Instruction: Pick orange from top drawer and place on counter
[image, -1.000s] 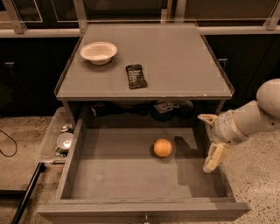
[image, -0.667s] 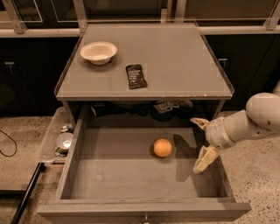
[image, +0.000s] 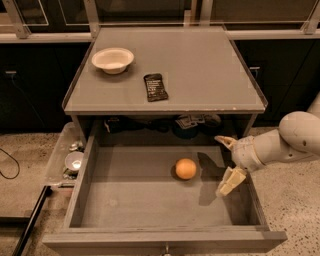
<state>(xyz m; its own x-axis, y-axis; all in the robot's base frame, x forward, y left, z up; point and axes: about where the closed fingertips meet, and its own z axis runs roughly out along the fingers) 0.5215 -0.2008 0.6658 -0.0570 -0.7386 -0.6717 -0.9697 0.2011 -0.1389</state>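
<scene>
Next, I grip the orange's middle (image: 187, 169) in the open drawer, between its back and front sides.
The orange (image: 186, 168) lies on the bare bottom of the open top drawer (image: 125, 200), right of its middle. My gripper (image: 227, 161) is at the drawer's right side, just right of the orange and apart from it. Its two pale fingers are spread, one (image: 226, 141) near the drawer's back, the other (image: 230, 181) toward the front; nothing is between them. The grey counter (image: 200, 65) is above, behind the drawer.
A white bowl (image: 113, 59) and a dark flat packet (image: 155, 86) lie on the counter's left half. A tray with metal items (image: 70, 160) sits on the floor left of the drawer. Dark cabinets stand behind. My arm (image: 290, 140) comes in from the right.
My gripper has moved left and down into the drawer, closer to the orange. The orange has not moved.
</scene>
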